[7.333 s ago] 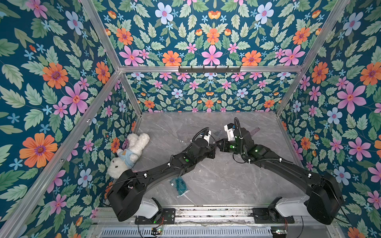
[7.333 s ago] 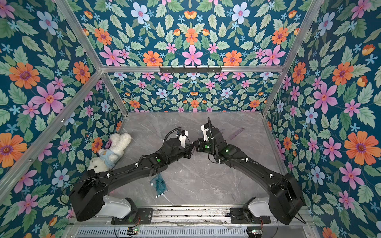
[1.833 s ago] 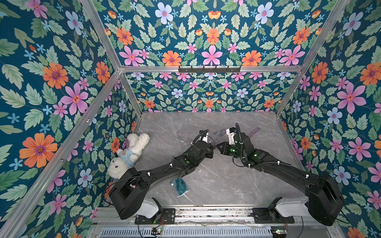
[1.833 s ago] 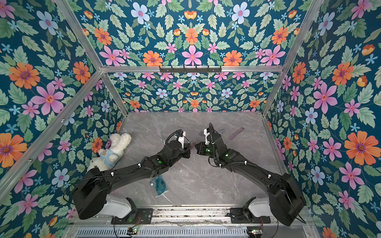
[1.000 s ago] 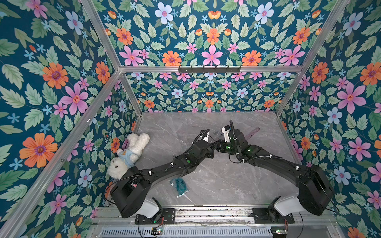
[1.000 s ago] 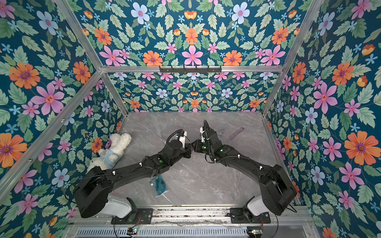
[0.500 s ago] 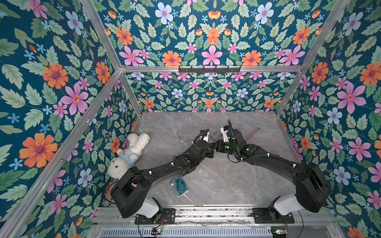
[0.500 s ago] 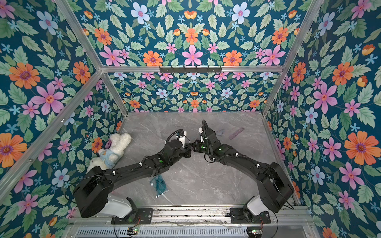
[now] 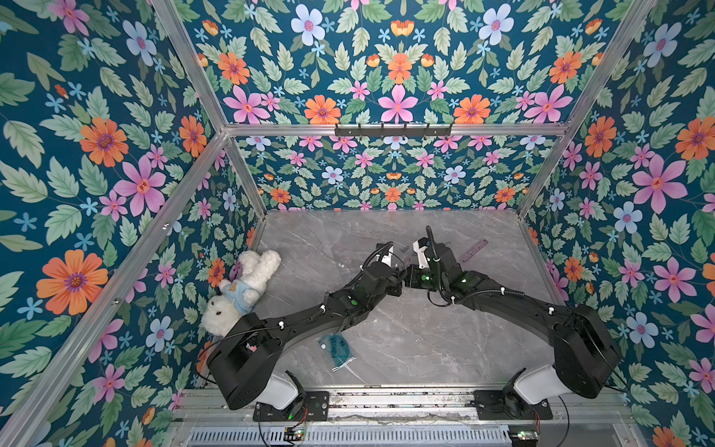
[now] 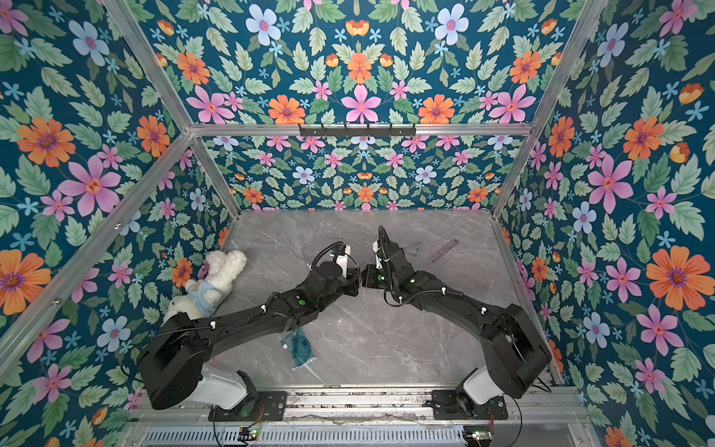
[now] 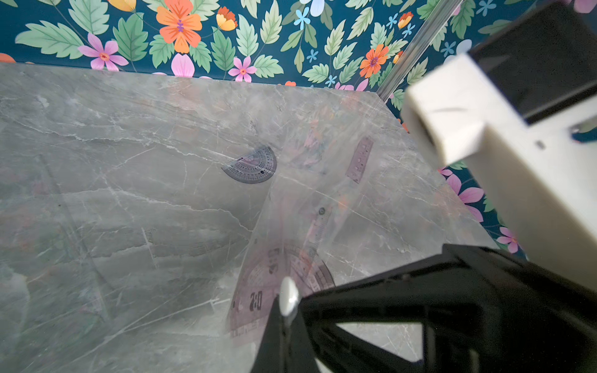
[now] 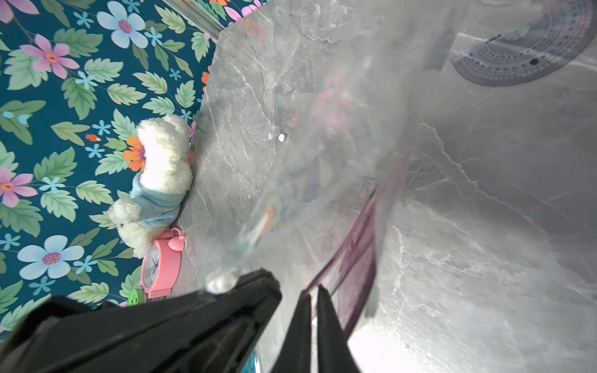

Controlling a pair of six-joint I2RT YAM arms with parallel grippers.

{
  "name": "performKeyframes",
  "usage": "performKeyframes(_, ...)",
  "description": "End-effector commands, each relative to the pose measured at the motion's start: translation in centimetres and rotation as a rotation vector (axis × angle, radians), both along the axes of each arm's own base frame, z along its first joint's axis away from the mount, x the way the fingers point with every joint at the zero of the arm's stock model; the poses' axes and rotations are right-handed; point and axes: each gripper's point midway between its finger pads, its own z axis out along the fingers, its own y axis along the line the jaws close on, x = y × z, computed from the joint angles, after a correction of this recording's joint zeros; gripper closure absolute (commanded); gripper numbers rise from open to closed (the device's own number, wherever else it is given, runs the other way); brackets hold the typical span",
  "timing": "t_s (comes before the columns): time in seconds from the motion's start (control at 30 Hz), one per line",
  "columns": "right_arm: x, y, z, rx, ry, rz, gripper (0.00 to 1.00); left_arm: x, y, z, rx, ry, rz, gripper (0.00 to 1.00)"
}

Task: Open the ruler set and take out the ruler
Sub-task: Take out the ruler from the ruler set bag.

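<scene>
My right gripper's fingers are touching only the end of the purple piece's thin edge, so I should open them, take that edge (image 12: 340, 252) deeper and pull the piece out.
The ruler set is a clear plastic pouch (image 11: 323, 200) held up between my two grippers above the middle of the table. My left gripper (image 11: 286, 318) is shut on the pouch's edge at its white snap (image 11: 288, 295). Inside the pouch lies a purple protractor-like piece (image 11: 277, 277). My right gripper (image 12: 311, 298) is shut on the thin edge of a purple piece (image 12: 355, 258) in the pouch. In both top views the two grippers (image 9: 402, 276) (image 10: 363, 282) meet tip to tip. A purple ruler (image 9: 472, 247) lies on the table at the far right.
A grey protractor (image 11: 252, 166) lies on the table beyond the pouch. A teal protractor in a wrapper (image 9: 334, 346) lies near the front. A white plush rabbit (image 9: 242, 290) and a pink alarm clock (image 12: 160, 261) sit against the left wall.
My right gripper has closed its jaws over the last second and edged in against the left gripper. The left gripper has kept its hold on the pouch.
</scene>
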Motion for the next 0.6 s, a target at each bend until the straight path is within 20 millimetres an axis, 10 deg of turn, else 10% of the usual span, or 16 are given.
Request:
performKeyframes(0.0, 0.1, -0.2, 0.2, -0.021, -0.018, -0.006, 0.94, 0.4, -0.2, 1.0, -0.019, -0.033, 0.007, 1.00)
performKeyframes(0.57, -0.1, -1.0, 2.0, -0.030, -0.071, -0.019, 0.97, 0.5, -0.3, 0.6, -0.011, -0.029, 0.006, 1.00)
